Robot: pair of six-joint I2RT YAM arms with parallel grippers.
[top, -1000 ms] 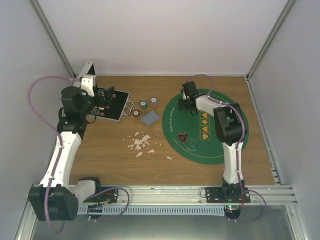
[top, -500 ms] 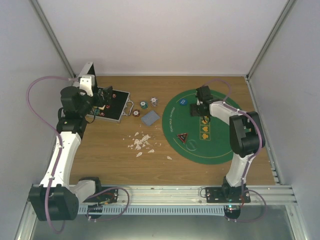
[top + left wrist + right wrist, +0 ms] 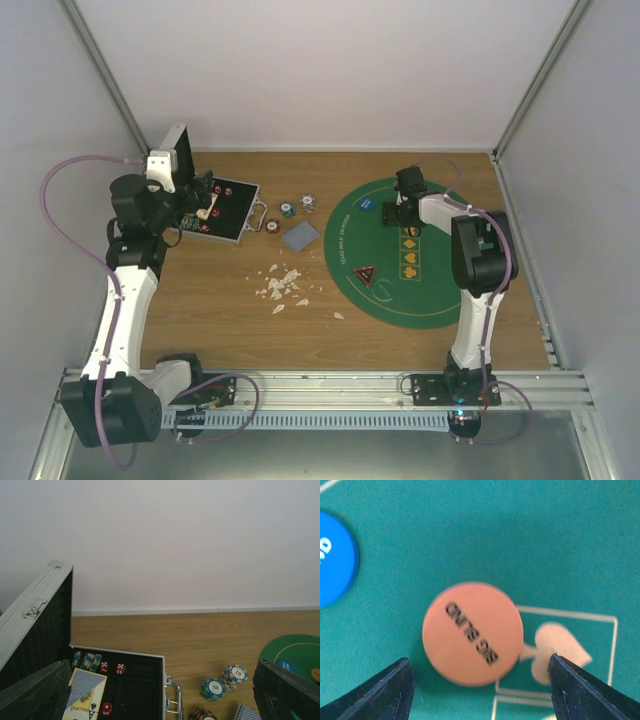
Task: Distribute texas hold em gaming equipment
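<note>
I should use my right gripper to move the orange button (image 3: 472, 634) across to clear mat beyond the squares, because the orange button covers the spade square's edge on the blue button's side.
My right gripper (image 3: 479, 680) hangs open low over the green mat (image 3: 400, 290). An orange "BIG BLIND" button (image 3: 472, 632) lies flat between its fingers, touching neither. A blue button (image 3: 366, 204) lies on the mat just left of it. The red-black triangular token (image 3: 364, 273) sits on the mat's left part, toward the front. Three short stacks of poker chips (image 3: 288, 210) and a grey-blue deck of cards (image 3: 300, 236) rest on the wood between case and mat. My left gripper (image 3: 195, 205) is wide open over the open case (image 3: 240, 215), holding nothing.
Inside the case lie more chips (image 3: 87, 660), red dice (image 3: 120, 668) and cards (image 3: 85, 692). Its lid (image 3: 35, 615) stands up at the left. White crumbled scraps (image 3: 283, 285) are strewn on the wood near the middle. Walls close the table on three sides.
My right gripper slid right along the back of the mat, uncovering the blue button, and its jaws widened around the orange button. The left gripper drew slightly left over the case.
</note>
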